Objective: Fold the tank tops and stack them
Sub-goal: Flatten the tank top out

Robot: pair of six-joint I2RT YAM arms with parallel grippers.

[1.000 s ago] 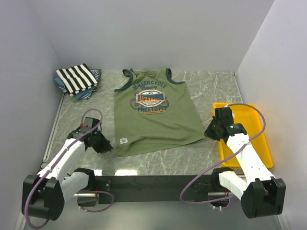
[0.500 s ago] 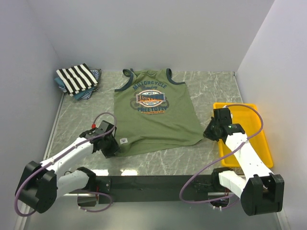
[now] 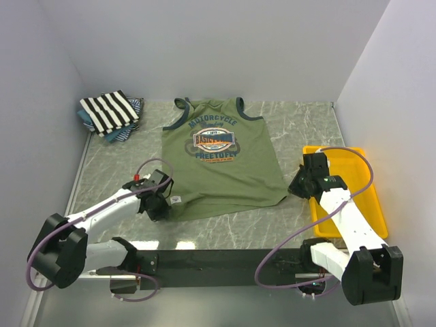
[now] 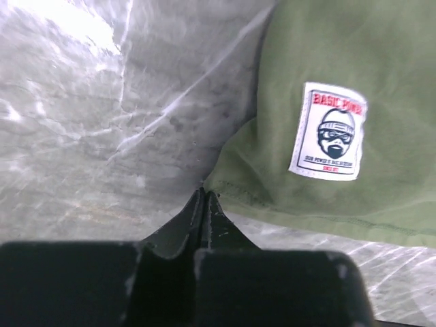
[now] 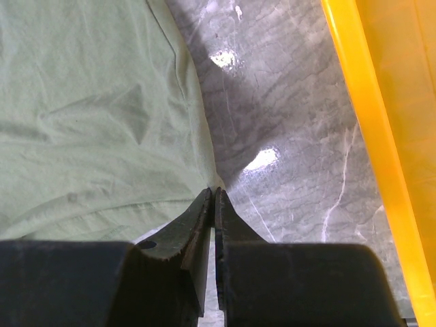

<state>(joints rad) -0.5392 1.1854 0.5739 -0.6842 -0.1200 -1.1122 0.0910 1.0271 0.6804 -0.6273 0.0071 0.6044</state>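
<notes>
The edge of the tank top's front layer sits short of the lower hem, so my left gripper will leave the tank top's corner and take the lower hem farther in before folding point(image 3: 195, 215).
The olive green tank top point(image 3: 218, 163) lies flat, print up, in the middle of the marble table, neck toward the back wall. My left gripper point(image 3: 163, 204) is at its near-left hem corner; in the left wrist view the gripper point(image 4: 204, 193) is shut, with the corner of the cloth point(image 4: 340, 68) drawn into its tips beside a white label point(image 4: 328, 131). My right gripper point(image 3: 295, 193) is at the near-right hem corner, and the right wrist view shows it point(image 5: 215, 191) shut on that corner of the cloth point(image 5: 88, 102). A folded black-and-white striped tank top point(image 3: 109, 111) lies on blue patterned ones point(image 3: 133, 109) at the back left.
A yellow plastic tray point(image 3: 354, 197) sits at the right edge of the table, just right of my right arm; its rim point(image 5: 361, 136) runs close to the right gripper. White walls enclose the table on three sides. Both arm bases sit at the near edge.
My left arm has swung right from the bare table to the shirt's near-left corner, opened and shut there. The right gripper has stayed at the near-right corner.
</notes>
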